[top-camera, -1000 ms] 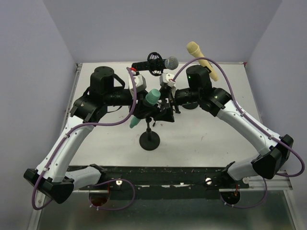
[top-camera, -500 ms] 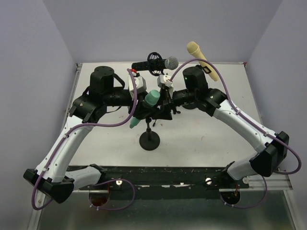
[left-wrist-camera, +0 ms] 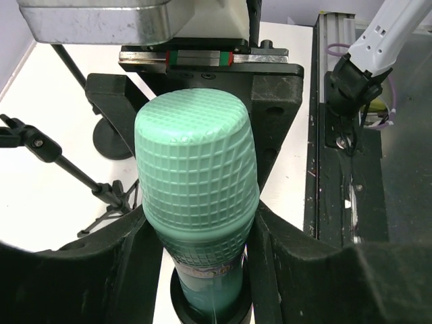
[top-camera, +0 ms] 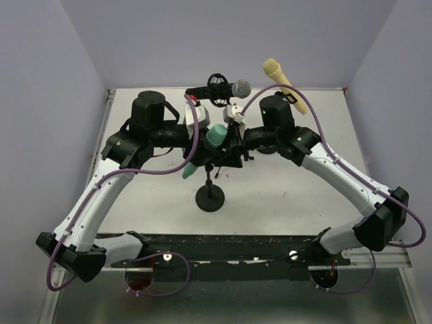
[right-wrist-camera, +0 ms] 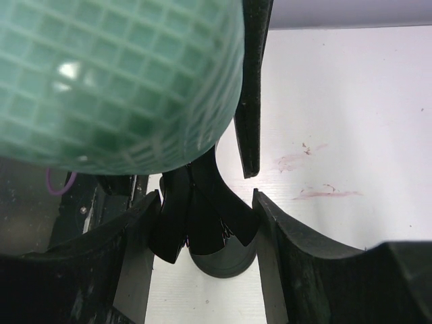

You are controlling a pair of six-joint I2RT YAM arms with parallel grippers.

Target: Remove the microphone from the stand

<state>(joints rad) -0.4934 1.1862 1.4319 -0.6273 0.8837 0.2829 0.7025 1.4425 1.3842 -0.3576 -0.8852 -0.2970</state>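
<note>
Next, my right gripper opens while my left gripper straightens the green microphone slanting through the stand's clip, and then it should pinch the clip's handles (right-wrist-camera: 202, 233) for the pull.
A green microphone (top-camera: 214, 137) sits tilted in the clip of a black stand with a round base (top-camera: 210, 199) at the table's middle. My left gripper (top-camera: 200, 152) is shut on the microphone's body just below its mesh head. In the left wrist view the head (left-wrist-camera: 196, 169) fills the gap between my fingers (left-wrist-camera: 115, 270), and its lower end sits in the black clip (left-wrist-camera: 202, 309). My right gripper (top-camera: 227, 154) is shut on the stand's clip. In the right wrist view the clip (right-wrist-camera: 202, 216) lies between both fingers, under the green head (right-wrist-camera: 115, 74).
A black microphone with a silver head (top-camera: 239, 88) on a tripod stand and a yellow microphone (top-camera: 283, 82) on another stand are at the back. The tripod's legs (left-wrist-camera: 67, 169) show left of my left gripper. Purple cables loop over both arms.
My right gripper moved left onto the stand's clip and closed round it. My left arm shifted slightly, still holding the green microphone.
</note>
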